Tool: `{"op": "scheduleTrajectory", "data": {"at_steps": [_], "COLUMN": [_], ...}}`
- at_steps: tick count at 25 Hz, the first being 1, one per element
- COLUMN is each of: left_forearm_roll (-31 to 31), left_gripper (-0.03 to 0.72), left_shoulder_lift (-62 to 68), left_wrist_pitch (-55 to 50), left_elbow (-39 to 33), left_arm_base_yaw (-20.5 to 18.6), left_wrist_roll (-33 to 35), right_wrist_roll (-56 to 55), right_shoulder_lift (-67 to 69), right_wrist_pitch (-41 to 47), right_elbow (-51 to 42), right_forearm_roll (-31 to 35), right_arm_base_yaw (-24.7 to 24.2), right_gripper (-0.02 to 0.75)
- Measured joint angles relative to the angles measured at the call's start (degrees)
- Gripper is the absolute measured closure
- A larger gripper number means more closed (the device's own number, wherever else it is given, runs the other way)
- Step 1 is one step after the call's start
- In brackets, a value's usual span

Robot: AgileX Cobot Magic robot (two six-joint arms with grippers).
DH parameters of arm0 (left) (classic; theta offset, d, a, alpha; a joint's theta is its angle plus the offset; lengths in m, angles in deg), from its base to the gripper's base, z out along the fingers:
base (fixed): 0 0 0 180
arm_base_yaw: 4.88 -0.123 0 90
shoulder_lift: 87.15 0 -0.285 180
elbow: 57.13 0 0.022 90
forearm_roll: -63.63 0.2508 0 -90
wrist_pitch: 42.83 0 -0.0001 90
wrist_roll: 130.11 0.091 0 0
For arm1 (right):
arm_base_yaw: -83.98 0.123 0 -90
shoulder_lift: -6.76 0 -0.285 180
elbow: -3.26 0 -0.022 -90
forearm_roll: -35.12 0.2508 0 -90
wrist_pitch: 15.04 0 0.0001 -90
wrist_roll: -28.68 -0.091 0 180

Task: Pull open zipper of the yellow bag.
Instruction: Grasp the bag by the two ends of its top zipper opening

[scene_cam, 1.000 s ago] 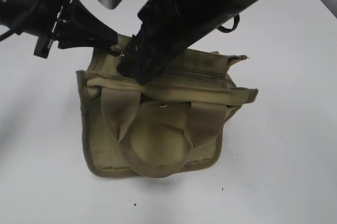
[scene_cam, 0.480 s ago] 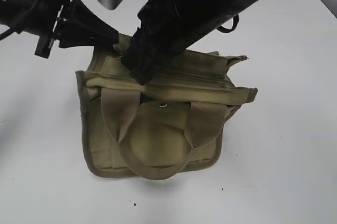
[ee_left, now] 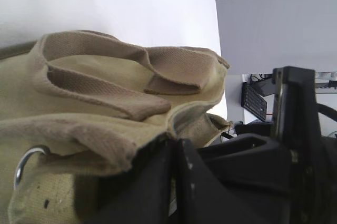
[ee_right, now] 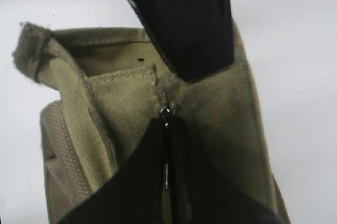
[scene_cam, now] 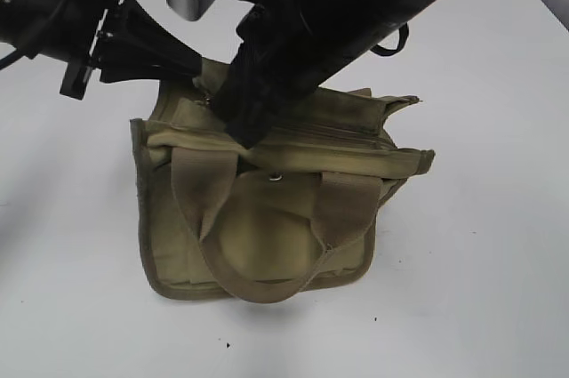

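Next, I let go of the silver pull tab with my right gripper at the zipper's end (scene_cam: 375, 137) farthest from my left gripper.
The olive-khaki bag (scene_cam: 267, 231) stands on the white table with its handles flopped toward the front. Its zipper (scene_cam: 342, 136) runs along the top. From the upper left, my left gripper (scene_cam: 197, 71) is shut on the bag's top left corner; the left wrist view shows its jaws (ee_left: 177, 142) pressed together on the bag's fabric (ee_left: 79, 103). My right gripper (scene_cam: 238, 132) reaches down from the upper right to the zipper's left end. In the right wrist view that gripper (ee_right: 167, 123) is shut on the silver pull tab (ee_right: 166, 112).
A small round metal snap (scene_cam: 276, 178) sits on the bag's front below the zipper. A metal ring (ee_left: 23, 162) hangs on the bag's side. The front handle loop (scene_cam: 258, 285) lies low. White table (scene_cam: 480, 289) surrounds the bag.
My right gripper's jaws have closed onto the zipper's pull tab at the left end. The left gripper and the bag have stayed put.
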State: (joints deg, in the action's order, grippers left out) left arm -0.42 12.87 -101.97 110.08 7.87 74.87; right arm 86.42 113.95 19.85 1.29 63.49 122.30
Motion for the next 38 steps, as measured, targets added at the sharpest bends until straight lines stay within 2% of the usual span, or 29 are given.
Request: {"op": "scheduleTrajectory", "data": {"at_steps": [11, 21, 27, 34, 38], "left_forearm_roll": [0.0, 0.9, 0.9, 0.9, 0.9], "left_gripper": [0.688, 0.688, 0.688, 0.688, 0.675], "left_shoulder_lift": [-0.1, -0.9, -0.9, -1.0, -1.0], "left_wrist_pitch": [-0.2, -0.1, 0.1, 0.3, 0.4], "left_elbow": [0.0, 0.0, 0.0, 0.0, 0.0], "left_arm_base_yaw": [0.0, 0.0, 0.0, 0.0, 0.0], "left_wrist_roll": [0.8, 0.8, 0.8, 0.8, 0.8], "right_wrist_roll": [-10.0, -21.0, -25.8, -33.0, -34.0], "right_shoulder_lift": [-1.0, -3.0, -3.0, -3.0, -3.4], "right_wrist_pitch": [8.8, 23.2, 27.8, 30.9, 30.9], "right_elbow": [0.2, 0.2, 0.2, 0.2, 0.2], "right_forearm_roll": [-9.6, -12.5, -12.9, -18.5, -16.2], "right_arm_base_yaw": [-4.7, -13.7, -17.7, -18.3, -18.4], "right_gripper": [0.736, 0.736, 0.736, 0.736, 0.707]}}
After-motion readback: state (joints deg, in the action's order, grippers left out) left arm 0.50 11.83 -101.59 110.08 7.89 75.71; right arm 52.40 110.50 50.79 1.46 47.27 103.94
